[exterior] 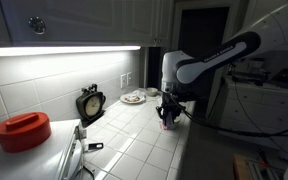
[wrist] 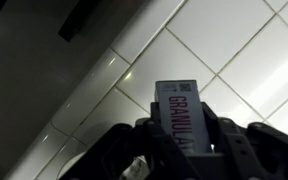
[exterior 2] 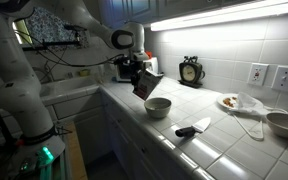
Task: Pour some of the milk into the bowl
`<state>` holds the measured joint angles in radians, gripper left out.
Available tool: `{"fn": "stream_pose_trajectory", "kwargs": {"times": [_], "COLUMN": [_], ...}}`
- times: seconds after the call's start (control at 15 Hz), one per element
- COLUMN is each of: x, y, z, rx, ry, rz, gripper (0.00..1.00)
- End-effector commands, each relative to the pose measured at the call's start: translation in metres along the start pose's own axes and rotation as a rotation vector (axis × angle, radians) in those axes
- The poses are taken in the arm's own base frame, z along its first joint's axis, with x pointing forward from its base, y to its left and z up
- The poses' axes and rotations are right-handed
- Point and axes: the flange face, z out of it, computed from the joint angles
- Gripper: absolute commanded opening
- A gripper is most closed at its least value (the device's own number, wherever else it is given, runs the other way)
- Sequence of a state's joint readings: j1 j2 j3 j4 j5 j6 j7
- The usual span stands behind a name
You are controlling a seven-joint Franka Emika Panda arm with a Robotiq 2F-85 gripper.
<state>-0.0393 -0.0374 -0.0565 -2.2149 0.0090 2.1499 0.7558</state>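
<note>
I need to set the sugar on the bare white tiles [exterior: 135, 140] between the black scale and the counter's front edge.
My gripper [exterior 2: 141, 76] is shut on the sugar [exterior 2: 147, 84], a whitish carton tipped at a slant just above and left of the bowl [exterior 2: 158, 107], a small pale round bowl on the tiled counter. In an exterior view the gripper [exterior: 170, 108] hangs over the counter edge with the sugar [exterior: 168, 120] showing a reddish patch below it; the bowl is partly hidden behind the sugar there. In the wrist view the sugar [wrist: 185, 115], printed in red letters, sits between the dark fingers [wrist: 230, 145] of the gripper [wrist: 184, 150] over white tiles. The pale rim of the bowl shows at the lower left of that view.
A black scale with a round dial [exterior 2: 191, 70] stands against the back wall. A plate with food [exterior 2: 230, 101] lies farther along, with a pale bowl [exterior 2: 285, 122] beyond it. A black-handled tool [exterior 2: 192, 128] lies near the counter edge. A big red lid [exterior: 23, 130] sits at the near end.
</note>
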Motion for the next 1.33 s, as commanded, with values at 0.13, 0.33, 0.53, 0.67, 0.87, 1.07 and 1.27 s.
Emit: {"fn": "stream_pose_trajectory", "kwargs": {"times": [0.13, 0.33, 0.53, 0.67, 0.87, 1.07, 1.27], "x": [-0.016, -0.02, -0.023, -0.022, -0.023, -0.037, -0.041], "y": [0.002, -0.005, -0.012, -0.015, -0.019, -0.038, -0.043], "z": [0.013, 0.018, 0.025, 0.028, 0.036, 0.042, 0.045], "rx": [0.043, 0.097, 0.155, 0.198, 0.266, 0.323, 0.332], "ry": [0.179, 0.26, 0.333, 0.389, 0.478, 0.551, 0.54], "rz": [-0.232, -0.341, -0.462, -0.539, -0.646, -0.747, -0.759], "gripper": [0.16, 0.16, 0.16, 0.16, 0.16, 0.16, 0.41]}}
